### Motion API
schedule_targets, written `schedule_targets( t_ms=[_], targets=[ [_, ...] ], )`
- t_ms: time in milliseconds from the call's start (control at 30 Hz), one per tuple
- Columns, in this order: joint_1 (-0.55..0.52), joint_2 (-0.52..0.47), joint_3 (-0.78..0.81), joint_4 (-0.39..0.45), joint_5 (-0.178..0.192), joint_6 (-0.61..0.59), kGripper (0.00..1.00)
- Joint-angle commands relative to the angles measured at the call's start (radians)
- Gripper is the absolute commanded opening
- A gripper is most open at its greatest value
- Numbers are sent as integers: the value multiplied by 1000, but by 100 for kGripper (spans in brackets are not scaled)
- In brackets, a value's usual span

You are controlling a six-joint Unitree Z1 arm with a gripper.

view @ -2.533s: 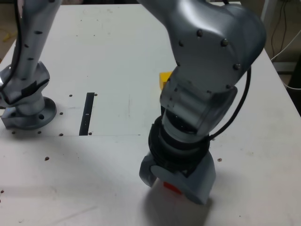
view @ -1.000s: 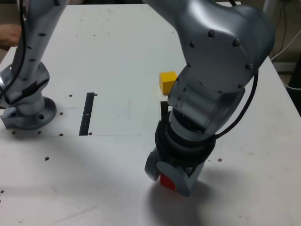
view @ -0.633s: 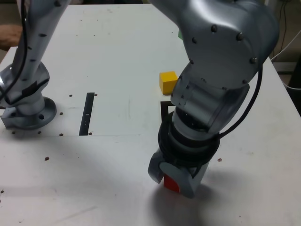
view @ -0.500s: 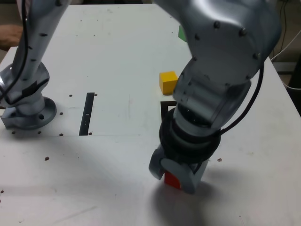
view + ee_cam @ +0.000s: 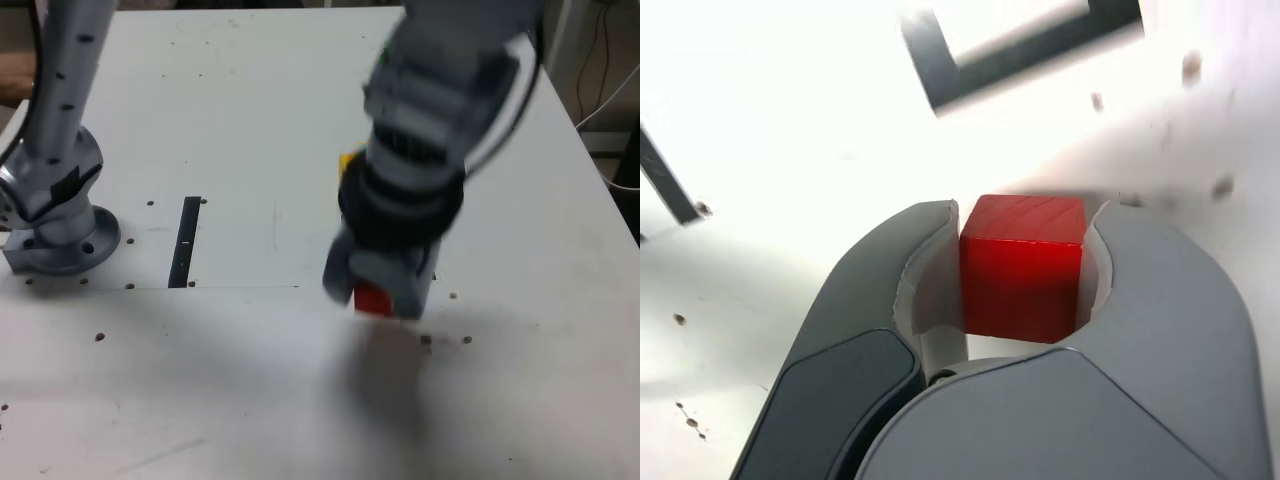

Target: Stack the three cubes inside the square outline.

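Observation:
Next, I set the red cube, still held above the table, down with my gripper on the white patch inside the thick black square outline (image 5: 385, 250) (image 5: 1011, 20).
My gripper (image 5: 378, 288) is shut on the red cube (image 5: 372, 299) and holds it above the table, motion-blurred in the exterior view. In the wrist view the red cube (image 5: 1022, 270) sits squarely between the two grey fingers (image 5: 925, 270) of the gripper (image 5: 1025, 215). Beyond the fingertips lies the square outline (image 5: 1025, 55), showing as a thick black corner on the white table. The arm hides the outline in the exterior view. Only a sliver of the yellow cube (image 5: 347, 160) peeks out behind the arm. The green cube is hidden.
A thin black strip (image 5: 186, 240) lies on the table at the exterior view's left, with the arm's base (image 5: 55, 225) to the left of it. The same strip (image 5: 662, 180) shows in the wrist view. Small screw holes dot the white table (image 5: 230, 380).
The gripper has risen off the table with the red cube and moved away from the near edge, toward the square outline. The arm now covers the outline and most of the yellow cube.

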Motion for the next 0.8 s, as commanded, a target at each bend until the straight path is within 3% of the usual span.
schedule_targets(
  t_ms=[0,267,533,767],
  targets=[
    [30,-31,16,0,7,5,21],
    [140,-66,80,-19,9,30,21],
    [237,-63,154,-92,-7,36,21],
    [279,-57,165,-123,-18,61,21]
  ],
)
